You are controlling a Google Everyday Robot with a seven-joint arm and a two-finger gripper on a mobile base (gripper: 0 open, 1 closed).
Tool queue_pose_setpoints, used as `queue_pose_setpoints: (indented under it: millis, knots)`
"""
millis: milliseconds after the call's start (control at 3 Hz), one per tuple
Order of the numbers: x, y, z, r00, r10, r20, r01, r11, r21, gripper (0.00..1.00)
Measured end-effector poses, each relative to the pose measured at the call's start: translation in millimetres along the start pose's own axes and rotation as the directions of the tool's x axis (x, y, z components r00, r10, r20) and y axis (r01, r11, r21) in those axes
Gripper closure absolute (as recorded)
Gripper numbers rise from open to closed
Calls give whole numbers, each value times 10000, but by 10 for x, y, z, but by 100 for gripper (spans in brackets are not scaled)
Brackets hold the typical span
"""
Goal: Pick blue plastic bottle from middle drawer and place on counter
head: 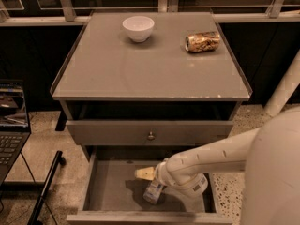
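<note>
My gripper should close on the upper end (162, 175) of the blue plastic bottle, the end pointing towards the back of the open middle drawer.
The blue plastic bottle (153, 192) lies in the open middle drawer (112, 184), near the drawer's middle front, pale label showing. My gripper (147, 178) reaches into the drawer from the right on a cream arm. It sits directly over the bottle's upper end, with its tip pointing left. The arm's wrist hides part of the bottle. The counter (150, 71) is the grey cabinet top above.
On the counter stand a white bowl (138, 28) at the back and a crushed gold can (202, 41) at the back right. A shut drawer front with a knob (151, 135) overhangs the open drawer. A laptop (10, 125) sits at the left. A white post (286, 86) stands at the right.
</note>
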State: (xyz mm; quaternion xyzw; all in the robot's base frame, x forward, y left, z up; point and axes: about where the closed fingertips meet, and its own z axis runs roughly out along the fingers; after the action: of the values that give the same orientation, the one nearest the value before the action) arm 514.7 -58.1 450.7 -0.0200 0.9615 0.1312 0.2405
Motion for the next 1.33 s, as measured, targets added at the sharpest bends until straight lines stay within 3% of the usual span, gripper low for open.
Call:
queue_pose_setpoints:
  millis: [333, 667, 1000, 1333]
  knots:
    - [118, -141, 175, 9979, 402, -502, -386, 9987, 325, 0]
    - [180, -172, 281, 9911, 977, -905, -975, 9952, 65, 0]
    - [164, -64, 275, 9859, 1241, -1123, -1325, 9887, -702, 0]
    - [147, 154, 276, 9856, 970, -1382, -1155, 9844, -1326, 0]
